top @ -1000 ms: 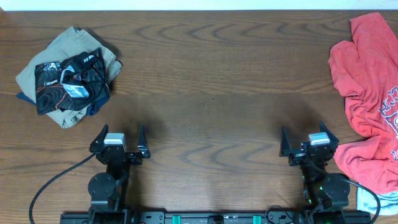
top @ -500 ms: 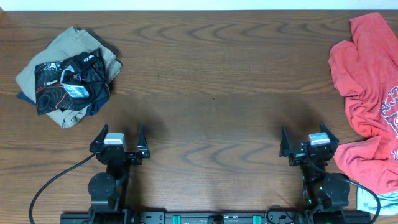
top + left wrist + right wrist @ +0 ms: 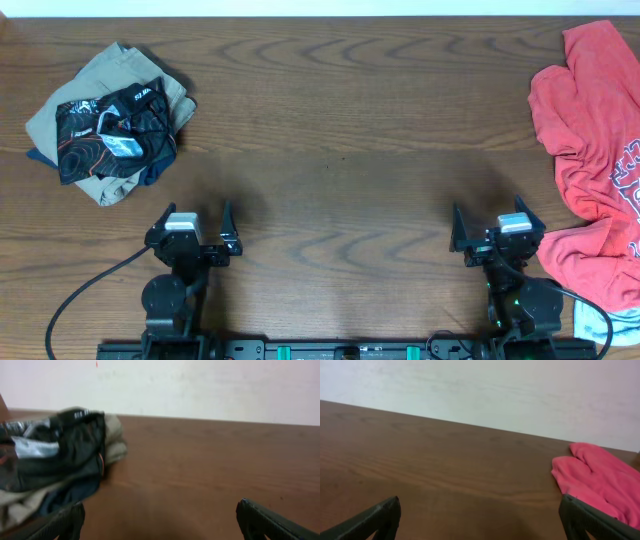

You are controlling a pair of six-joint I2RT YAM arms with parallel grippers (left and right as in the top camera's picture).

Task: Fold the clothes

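Next, my right gripper grips the red shirt's near corner (image 3: 547, 250), the one that points toward the table's middle just beyond the pale blue cloth.
A folded pile of clothes (image 3: 108, 135), beige with a black patterned garment on top, lies at the far left; it also shows in the left wrist view (image 3: 50, 465). A crumpled red shirt (image 3: 595, 150) lies at the right edge; its corner shows in the right wrist view (image 3: 600, 482). My left gripper (image 3: 192, 222) is open and empty near the front edge, well short of the pile. My right gripper (image 3: 497, 222) is open and empty near the front edge, just left of the red shirt.
The wooden table (image 3: 340, 130) spans the view. A pale blue cloth (image 3: 600, 325) peeks out at the front right corner under the red shirt. A white wall (image 3: 480, 390) stands behind the table's far edge.
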